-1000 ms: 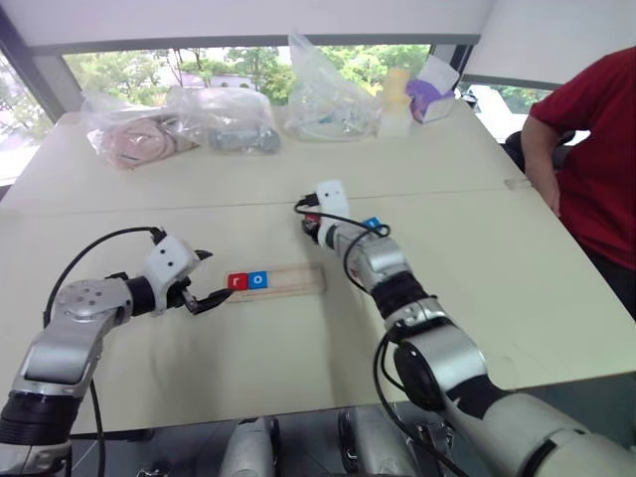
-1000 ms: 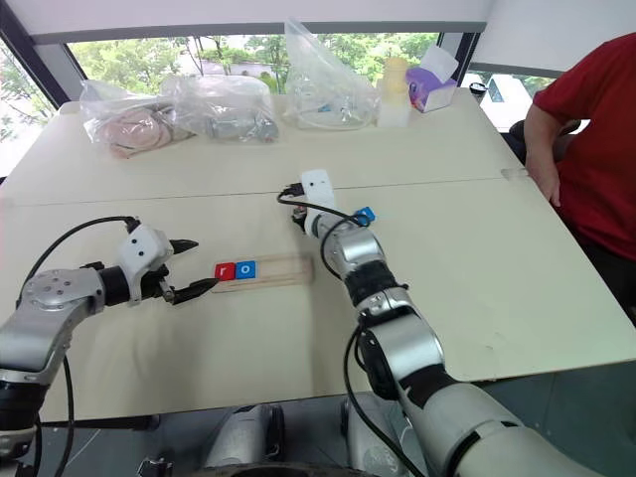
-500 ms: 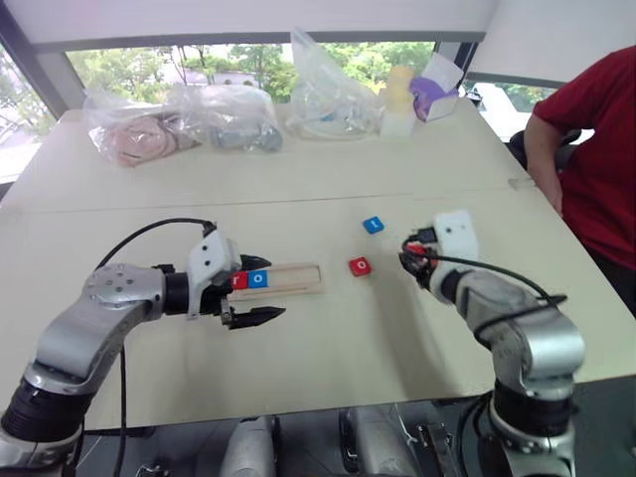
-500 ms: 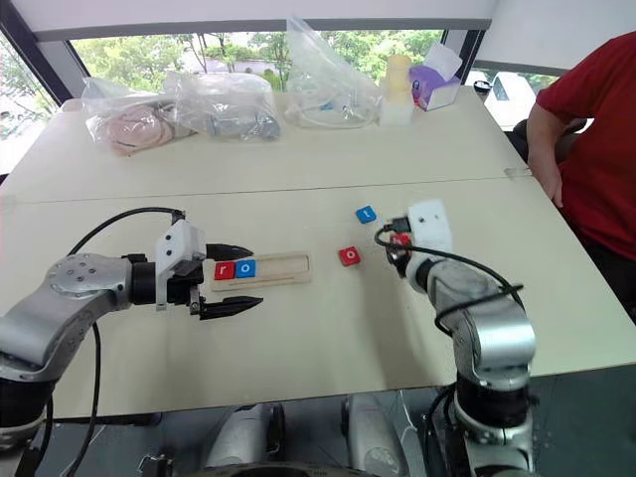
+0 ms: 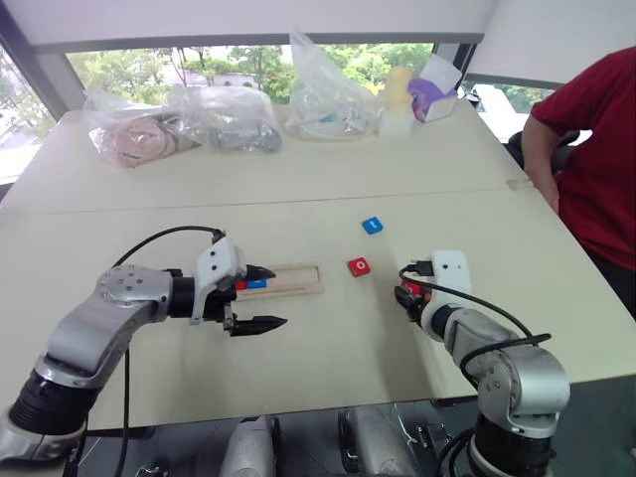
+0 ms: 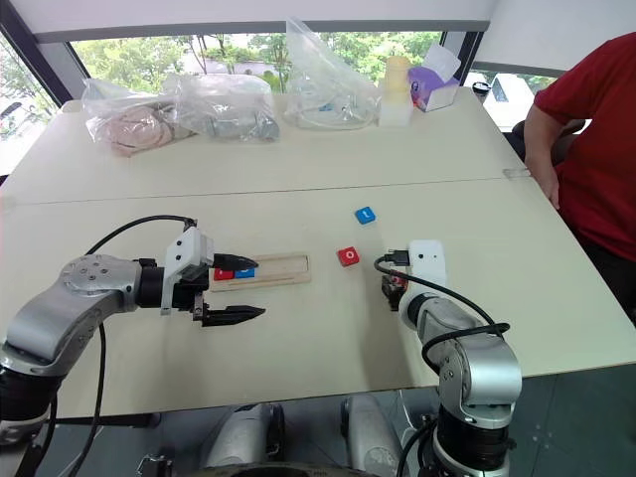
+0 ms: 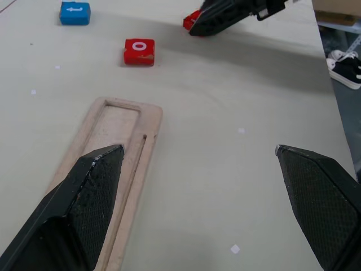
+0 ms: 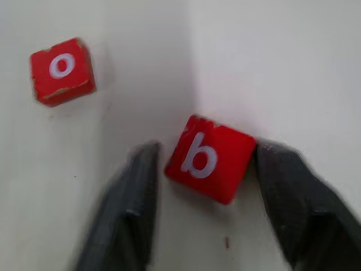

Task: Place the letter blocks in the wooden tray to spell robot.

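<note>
The red b block's sides that must meet other blocks are between my right gripper's fingers, so it should turn and grip the sides (image 8: 221,127) above and below the letter.
The wooden tray (image 5: 298,279) lies on the table's near middle, with a red tile (image 6: 224,273) and a blue tile (image 6: 244,270) at its left end. My left gripper (image 5: 260,296) is open, hovering over that end, one finger (image 7: 90,192) above the tray's rim. A red o block (image 5: 359,266) and a blue t block (image 5: 372,226) lie to the right of the tray. Further right, my right gripper (image 8: 208,149) stands open around a red b block (image 8: 211,158) that rests on the table, with a small gap at one finger.
Several clear plastic bags (image 5: 234,117), a pale bottle (image 5: 397,99) and a purple box (image 5: 434,94) line the table's far edge. A person in a red shirt (image 5: 596,149) stands at the right side. A seam (image 5: 149,209) crosses the table.
My right arm has drawn back from beside the tray to the near right of the table with the red b block, and its fingers have spread. My left gripper has swung right over the tray's left end.
</note>
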